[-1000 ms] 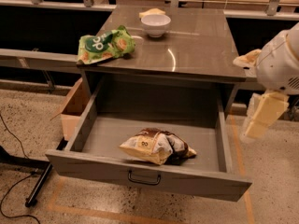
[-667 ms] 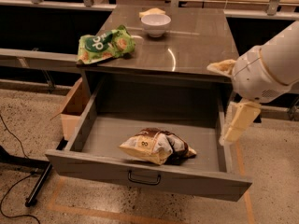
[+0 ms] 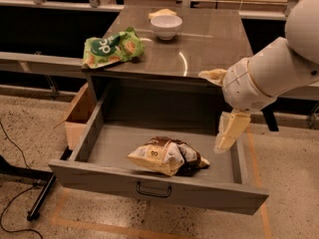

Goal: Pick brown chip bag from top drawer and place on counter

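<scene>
The robot's gripper needs to close on the brown chip bag's middle [image 3: 180,147], at its back edge, where the cream end meets the dark brown part.
The brown chip bag [image 3: 168,156] lies crumpled in the middle of the open top drawer [image 3: 104,176], its pale yellow-cream end toward the front left. The drawer is pulled fully out below the counter [image 3: 209,46]. My gripper [image 3: 220,103] hangs on the white arm over the drawer's right side, just right of the bag and above it, not touching it. Its cream fingers [image 3: 230,130] are spread apart and hold nothing; one points down into the drawer, the other lies at the counter's front edge.
A green chip bag [image 3: 110,47] lies on the counter's front left corner and a white bowl [image 3: 166,26] stands at its back middle. A cardboard box [image 3: 79,114] stands on the floor left of the drawer. A black stand leg [image 3: 42,199] and cables lie at lower left.
My arm and gripper have moved left, from beyond the cabinet's right side to over the drawer's right end, closer to the brown chip bag. The bag has not moved.
</scene>
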`<act>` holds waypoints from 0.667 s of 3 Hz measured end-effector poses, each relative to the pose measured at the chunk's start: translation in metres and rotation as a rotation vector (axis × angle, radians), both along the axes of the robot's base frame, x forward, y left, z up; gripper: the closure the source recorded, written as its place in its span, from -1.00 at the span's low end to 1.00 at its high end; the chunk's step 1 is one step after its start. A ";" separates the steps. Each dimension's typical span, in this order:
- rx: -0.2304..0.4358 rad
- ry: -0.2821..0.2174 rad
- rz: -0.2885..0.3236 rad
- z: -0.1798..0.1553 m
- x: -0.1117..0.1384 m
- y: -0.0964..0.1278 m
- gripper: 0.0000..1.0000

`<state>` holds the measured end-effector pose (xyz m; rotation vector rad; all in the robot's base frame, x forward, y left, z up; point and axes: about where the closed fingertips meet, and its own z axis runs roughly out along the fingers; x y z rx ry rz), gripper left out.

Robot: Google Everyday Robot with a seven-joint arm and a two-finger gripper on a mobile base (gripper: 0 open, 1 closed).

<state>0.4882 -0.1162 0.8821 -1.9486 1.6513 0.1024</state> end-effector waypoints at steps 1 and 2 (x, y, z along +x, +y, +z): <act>0.020 0.023 0.057 -0.018 0.018 -0.001 -1.00; 0.096 0.102 0.141 -0.049 0.039 -0.004 -1.00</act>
